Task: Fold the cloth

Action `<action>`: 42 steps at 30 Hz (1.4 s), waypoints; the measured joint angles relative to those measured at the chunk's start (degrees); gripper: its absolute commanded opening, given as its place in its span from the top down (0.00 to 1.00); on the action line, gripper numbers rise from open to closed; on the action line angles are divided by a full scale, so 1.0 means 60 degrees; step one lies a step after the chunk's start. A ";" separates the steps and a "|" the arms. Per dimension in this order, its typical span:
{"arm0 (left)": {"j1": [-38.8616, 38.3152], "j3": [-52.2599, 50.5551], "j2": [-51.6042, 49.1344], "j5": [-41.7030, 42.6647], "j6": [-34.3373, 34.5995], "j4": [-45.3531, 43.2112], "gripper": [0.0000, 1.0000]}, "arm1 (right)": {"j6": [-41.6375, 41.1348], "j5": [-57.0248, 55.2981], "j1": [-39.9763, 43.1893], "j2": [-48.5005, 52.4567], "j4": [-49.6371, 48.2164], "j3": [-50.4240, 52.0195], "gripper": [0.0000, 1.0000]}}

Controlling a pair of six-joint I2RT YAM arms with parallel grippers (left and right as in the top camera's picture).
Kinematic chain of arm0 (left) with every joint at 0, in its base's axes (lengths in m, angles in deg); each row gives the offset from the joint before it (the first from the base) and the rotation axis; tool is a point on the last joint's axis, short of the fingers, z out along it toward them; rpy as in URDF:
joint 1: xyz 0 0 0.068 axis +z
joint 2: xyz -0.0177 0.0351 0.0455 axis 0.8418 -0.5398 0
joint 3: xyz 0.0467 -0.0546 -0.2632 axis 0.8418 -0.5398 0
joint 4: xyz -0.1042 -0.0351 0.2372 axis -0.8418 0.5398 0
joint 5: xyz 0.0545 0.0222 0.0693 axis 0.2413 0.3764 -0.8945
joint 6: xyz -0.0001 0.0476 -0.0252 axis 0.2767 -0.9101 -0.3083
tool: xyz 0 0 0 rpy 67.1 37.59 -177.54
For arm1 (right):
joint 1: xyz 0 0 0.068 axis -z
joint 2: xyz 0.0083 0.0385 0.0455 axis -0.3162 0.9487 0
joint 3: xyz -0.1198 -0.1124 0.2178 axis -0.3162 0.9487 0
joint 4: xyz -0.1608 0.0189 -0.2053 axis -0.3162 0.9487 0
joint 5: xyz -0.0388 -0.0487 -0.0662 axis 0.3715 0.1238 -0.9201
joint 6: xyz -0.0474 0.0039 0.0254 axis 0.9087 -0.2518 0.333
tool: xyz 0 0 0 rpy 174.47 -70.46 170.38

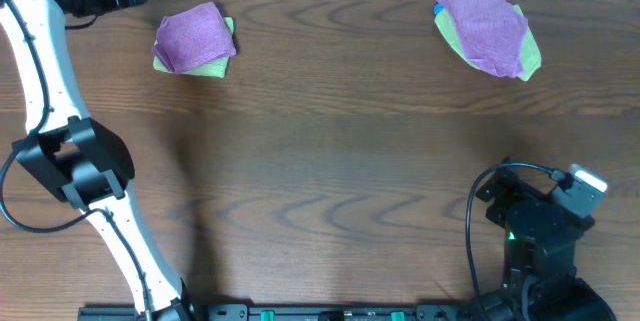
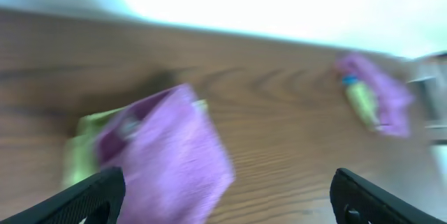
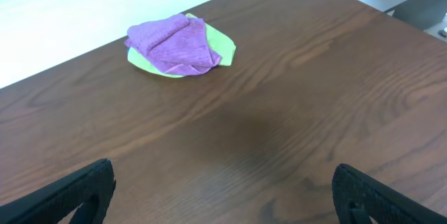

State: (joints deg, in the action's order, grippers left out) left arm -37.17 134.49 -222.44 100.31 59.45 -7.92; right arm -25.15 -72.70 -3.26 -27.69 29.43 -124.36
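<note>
Next, my left gripper should go to the folded purple cloth's outer edge [image 1: 163,55], on the side away from the loose purple cloth, and close there.
A folded purple cloth [image 1: 194,35] lies on a green cloth [image 1: 212,66] at the far left of the table; it also shows, blurred, in the left wrist view [image 2: 167,154]. A loose purple cloth [image 1: 482,23] lies on a green one [image 1: 528,56] at the far right, and shows in the right wrist view [image 3: 174,42]. My left gripper [image 2: 223,199] is open and empty, above the table near the folded stack. My right gripper [image 3: 223,192] is open and empty over bare wood at the front right.
The wooden table [image 1: 330,161] runs between the two stacks. The left arm [image 1: 60,101] reaches along the left edge to the far corner. The right arm base [image 1: 540,231] sits at the front right.
</note>
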 measured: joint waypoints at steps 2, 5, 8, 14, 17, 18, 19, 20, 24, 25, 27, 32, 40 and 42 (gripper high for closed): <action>-0.0040 0.0000 0.0000 0.0772 0.0426 0.0007 0.05 | 0.0000 0.0000 0.0000 0.0000 0.0004 0.0000 0.01; -0.0229 0.0000 0.0000 0.1592 0.1013 0.0004 0.05 | 0.0000 0.0000 0.0000 0.0000 0.0000 0.0000 0.01; -0.0623 0.0000 0.0000 0.1989 0.1330 -0.0047 0.05 | 0.0000 0.0000 0.0000 0.0000 0.0000 0.0000 0.01; -0.1384 0.0000 0.0000 0.0984 0.1508 -0.0106 0.05 | 0.0000 0.0004 0.0000 0.0000 0.0000 0.0000 0.01; -0.1483 0.0000 0.0000 -0.0517 0.1515 -0.0095 0.05 | 0.0000 0.0004 0.0000 0.0000 0.0004 0.0000 0.01; -0.1501 0.0000 0.0000 -0.1115 0.1523 -0.0091 0.05 | 0.0000 0.0000 0.0000 0.0000 0.0000 0.0000 0.01; -0.1512 0.0000 0.0000 -0.1537 0.1519 -0.0087 0.05 | 0.0000 0.0004 0.0000 0.0000 0.0000 0.0000 0.01; -0.1526 0.0000 0.0000 -0.1905 0.1519 -0.0091 0.05 | 0.0000 0.0000 0.0000 0.0000 0.0000 0.0000 0.01; -0.1632 0.0000 0.0000 -0.2852 0.1519 -0.0022 0.05 | 0.0000 0.0000 0.0000 0.0000 0.0000 0.0000 0.01; -0.1650 0.0000 0.0000 -0.2991 0.1519 0.0055 0.05 | 0.0000 0.0004 0.0000 0.0000 0.0000 0.0000 0.01; -0.1687 0.0000 0.0000 -0.3177 0.1523 0.0200 0.05 | 0.0000 0.0004 0.0000 0.0000 0.0000 0.0000 0.01; -0.1690 0.0000 0.0000 -0.3636 0.1519 0.0120 0.05 | 0.0000 0.0000 0.0000 0.0000 0.0000 0.0000 0.01; -0.1690 0.0000 0.0000 -0.4248 0.1523 -0.0543 0.05 | 0.0000 0.0004 0.0000 0.0000 0.0000 0.0000 0.01; -0.1690 0.0000 0.0000 -0.4586 0.1610 -0.0237 0.05 | 0.0000 0.0004 0.0000 0.0000 0.0000 0.0000 0.01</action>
State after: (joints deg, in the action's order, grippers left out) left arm -47.31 134.49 -222.44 72.80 69.11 -9.34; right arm -25.15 -72.68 -3.26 -27.69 29.43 -124.36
